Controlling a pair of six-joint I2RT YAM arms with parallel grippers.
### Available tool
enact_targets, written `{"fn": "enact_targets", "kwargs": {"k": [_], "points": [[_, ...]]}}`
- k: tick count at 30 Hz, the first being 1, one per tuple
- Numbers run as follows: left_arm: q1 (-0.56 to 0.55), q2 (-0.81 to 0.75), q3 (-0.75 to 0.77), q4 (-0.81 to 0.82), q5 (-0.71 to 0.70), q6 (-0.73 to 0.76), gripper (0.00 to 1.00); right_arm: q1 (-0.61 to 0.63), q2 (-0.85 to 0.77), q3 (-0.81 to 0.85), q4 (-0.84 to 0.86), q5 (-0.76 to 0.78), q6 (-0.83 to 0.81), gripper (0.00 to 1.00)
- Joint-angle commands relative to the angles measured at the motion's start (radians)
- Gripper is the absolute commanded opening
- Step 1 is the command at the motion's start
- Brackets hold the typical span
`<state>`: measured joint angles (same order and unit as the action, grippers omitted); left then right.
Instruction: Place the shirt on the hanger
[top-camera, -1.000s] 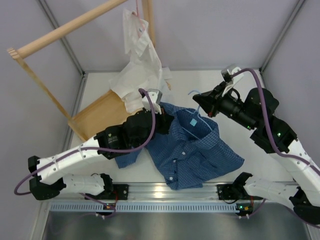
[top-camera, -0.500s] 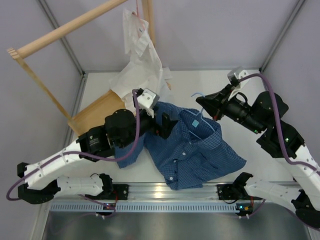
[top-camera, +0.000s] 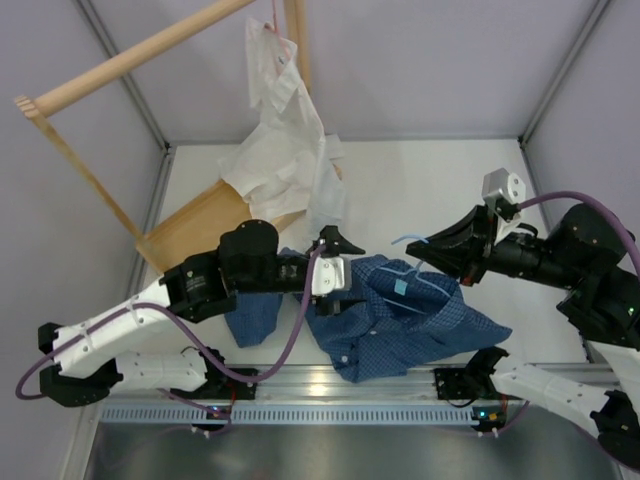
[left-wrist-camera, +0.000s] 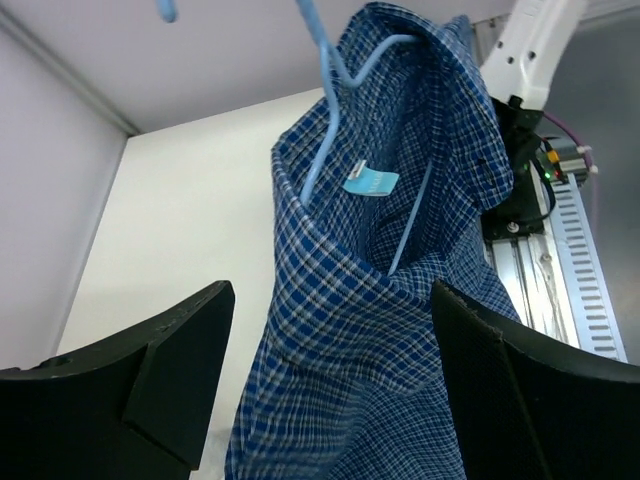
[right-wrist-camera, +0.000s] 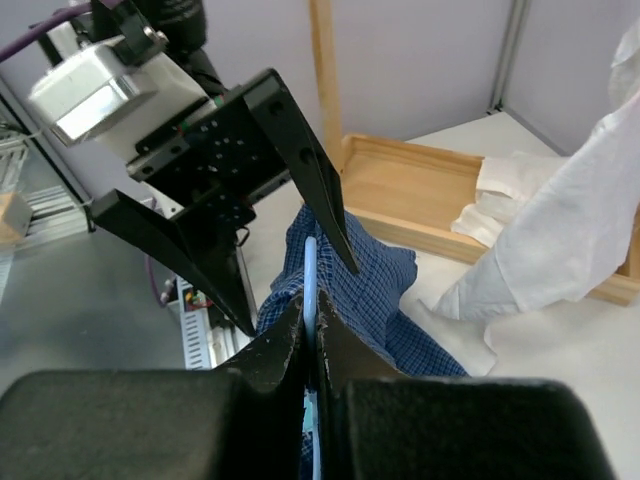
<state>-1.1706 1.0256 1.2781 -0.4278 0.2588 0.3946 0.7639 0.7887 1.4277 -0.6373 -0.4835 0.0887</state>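
Observation:
The hanger is held below the hook by my right gripper, so my left gripper needs to first pinch the shirt's loose shoulder (top-camera: 364, 284), so that my right gripper is free to take the shirt's other shoulder.
The dark blue checked shirt (top-camera: 400, 315) hangs lifted off the white table, its collar draped over the light-blue hanger (left-wrist-camera: 322, 120). My right gripper (top-camera: 418, 249) is shut on the hanger's wire (right-wrist-camera: 311, 265) just below the hook and holds it up at the centre right. My left gripper (top-camera: 352, 272) stands open at the left part of the shirt. In the left wrist view the shirt's fabric (left-wrist-camera: 340, 330) hangs between the two wide-apart fingers (left-wrist-camera: 170, 370) without being pinched. A pale blue label (left-wrist-camera: 372, 181) shows inside the collar. The hanger's lower part is hidden inside the shirt.
A white shirt (top-camera: 285, 130) hangs from the wooden rack's rail (top-camera: 130, 60) at the back left and spills onto the rack's wooden base (top-camera: 195, 235). An aluminium rail (top-camera: 330, 385) runs along the near edge. Cage posts stand at the corners.
My left gripper has opened, let go of the shirt and swung right in front of it. My right arm has pulled the hanger and shirt right and nearer, lifting the shirt.

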Motion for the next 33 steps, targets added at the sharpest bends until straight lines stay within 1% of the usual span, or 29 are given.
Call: {"fn": "enact_targets", "kwargs": {"k": [1, 2, 3, 5, 6, 9, 10, 11, 12, 13, 17, 19, 21, 22, 23, 25, 26, 27, 28, 29, 30, 32, 33], "points": [[-0.001, 0.045, 0.072, -0.023, 0.146, 0.092, 0.81, 0.011, 0.006, 0.056, -0.028, -0.076, -0.017, 0.0], [-0.001, 0.056, 0.081, -0.035, 0.149, 0.09, 0.79, 0.012, 0.006, 0.06, -0.027, -0.084, -0.014, 0.0], [-0.001, 0.077, 0.095, -0.054, 0.149, 0.089, 0.75, 0.011, 0.01, 0.063, -0.027, -0.104, -0.01, 0.0], [-0.001, 0.09, 0.101, -0.063, 0.134, 0.082, 0.69, 0.011, 0.015, 0.071, -0.027, -0.125, -0.006, 0.0], [-0.001, 0.094, 0.101, -0.066, 0.131, 0.081, 0.62, 0.011, 0.02, 0.073, -0.025, -0.136, -0.006, 0.0], [-0.001, 0.094, 0.102, -0.084, 0.14, 0.072, 0.59, 0.012, 0.026, 0.074, -0.032, -0.151, -0.013, 0.0], [-0.001, 0.091, 0.112, -0.103, 0.148, 0.067, 0.6, 0.011, 0.026, 0.076, -0.035, -0.155, -0.017, 0.0], [-0.001, 0.09, 0.118, -0.117, 0.149, 0.059, 0.66, 0.011, 0.029, 0.079, -0.041, -0.155, -0.02, 0.0], [-0.001, 0.088, 0.125, -0.132, 0.155, 0.055, 0.78, 0.009, 0.029, 0.082, -0.059, -0.155, -0.033, 0.0], [-0.001, 0.09, 0.148, -0.153, 0.161, 0.053, 0.97, 0.011, 0.032, 0.085, -0.071, -0.155, -0.041, 0.0], [0.0, 0.122, 0.228, -0.293, 0.195, 0.046, 0.98, 0.012, 0.049, 0.096, -0.127, -0.17, -0.078, 0.0], [0.002, 0.154, 0.251, -0.333, 0.203, 0.044, 0.98, 0.011, 0.046, 0.093, -0.14, -0.175, -0.081, 0.0], [0.009, 0.188, 0.277, -0.389, 0.214, 0.046, 0.98, 0.011, 0.041, 0.091, -0.144, -0.179, -0.119, 0.0], [0.012, 0.2, 0.283, -0.403, 0.217, 0.049, 0.96, 0.011, 0.038, 0.092, -0.148, -0.184, -0.124, 0.0], [0.014, 0.209, 0.285, -0.411, 0.218, 0.049, 0.89, 0.011, 0.038, 0.096, -0.151, -0.193, -0.127, 0.0], [0.014, 0.226, 0.285, -0.416, 0.226, 0.05, 0.81, 0.011, 0.041, 0.103, -0.15, -0.205, -0.124, 0.0], [0.014, 0.232, 0.287, -0.414, 0.23, 0.05, 0.74, 0.012, 0.049, 0.106, -0.15, -0.211, -0.124, 0.0], [0.014, 0.241, 0.291, -0.416, 0.241, 0.052, 0.58, 0.011, 0.052, 0.108, -0.147, -0.22, -0.124, 0.0], [0.015, 0.246, 0.293, -0.416, 0.249, 0.055, 0.52, 0.011, 0.055, 0.112, -0.148, -0.224, -0.124, 0.0], [0.015, 0.249, 0.296, -0.416, 0.252, 0.055, 0.49, 0.012, 0.057, 0.112, -0.148, -0.23, -0.124, 0.0], [0.017, 0.257, 0.303, -0.414, 0.254, 0.056, 0.38, 0.012, 0.057, 0.114, -0.148, -0.234, -0.124, 0.0], [0.019, 0.261, 0.309, -0.416, 0.261, 0.056, 0.3, 0.011, 0.057, 0.114, -0.147, -0.244, -0.125, 0.0], [0.02, 0.263, 0.313, -0.414, 0.264, 0.056, 0.2, 0.011, 0.06, 0.111, -0.145, -0.247, -0.124, 0.0]]}}
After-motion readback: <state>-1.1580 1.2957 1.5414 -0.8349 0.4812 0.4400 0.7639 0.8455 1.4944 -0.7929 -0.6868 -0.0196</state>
